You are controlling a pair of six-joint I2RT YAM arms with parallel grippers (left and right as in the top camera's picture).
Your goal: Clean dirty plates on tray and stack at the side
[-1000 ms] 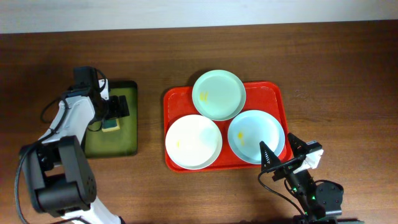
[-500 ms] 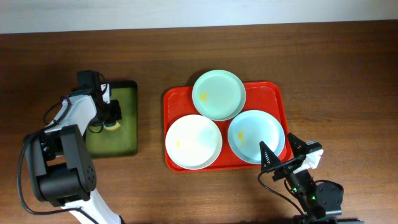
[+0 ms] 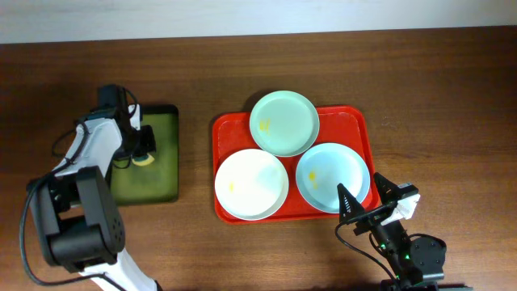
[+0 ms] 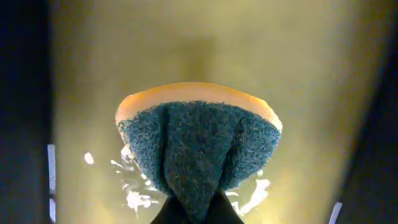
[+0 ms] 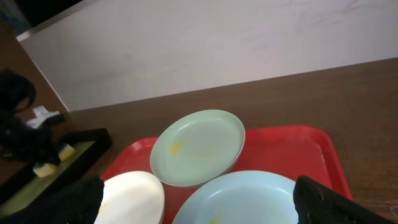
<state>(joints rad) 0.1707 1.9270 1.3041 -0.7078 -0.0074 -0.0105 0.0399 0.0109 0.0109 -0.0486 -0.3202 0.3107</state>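
Note:
The robot's right gripper will close on the white plate's rim [image 3: 285,170] [image 5: 163,191], at the side that faces the gap between the pale green and pale blue plates.
Three dirty plates lie on the red tray [image 3: 356,123]: a pale green one [image 3: 283,123] at the back, a white one [image 3: 251,183] front left and a pale blue one [image 3: 332,177] front right, each with small yellow smears. My left gripper [image 3: 143,152] is over the olive-green tray, shut on a yellow sponge with a blue-green scouring face [image 4: 199,143]; the pad bulges between the jaws. My right gripper [image 3: 361,194] stands open at the red tray's front right corner, just above the blue plate's [image 5: 249,199] near rim, holding nothing.
The olive-green, black-rimmed tray [image 3: 157,187] sits left of the red tray, with wet white flecks [image 4: 140,200] under the sponge. Bare brown table [image 3: 436,105] surrounds both trays. A pale wall [image 5: 217,43] runs along the table's far edge.
The left gripper went from open to shut on the sponge in the olive-green tray, and its arm shifted slightly. The right arm and the plates have not moved.

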